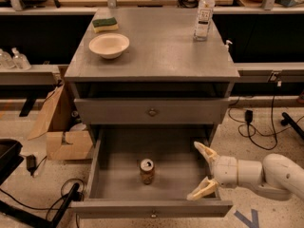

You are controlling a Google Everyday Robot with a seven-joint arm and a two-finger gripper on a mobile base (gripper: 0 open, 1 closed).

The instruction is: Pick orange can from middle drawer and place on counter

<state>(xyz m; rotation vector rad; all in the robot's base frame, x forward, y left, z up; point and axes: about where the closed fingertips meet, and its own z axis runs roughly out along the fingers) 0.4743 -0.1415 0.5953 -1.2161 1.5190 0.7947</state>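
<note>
My fingers will close around the upper half of the orange can point(147, 170) that stands in the open middle drawer.
The orange can point(147, 170) stands upright near the front middle of the open middle drawer point(116, 190), silver top up. My gripper point(203, 171) reaches in from the right, over the drawer's right side, its two cream fingers point(204, 151) spread open and empty. It is well to the right of the can and not touching it. The counter point(161, 51) is the grey cabinet top above, behind the drawer.
On the counter stand a cream bowl point(109, 45), a green sponge point(105, 23) and a clear water bottle point(204, 14). The upper knobbed drawer point(152, 111) is closed. A cardboard box point(61, 127) sits left of the cabinet; cables lie on the floor at the right and lower left.
</note>
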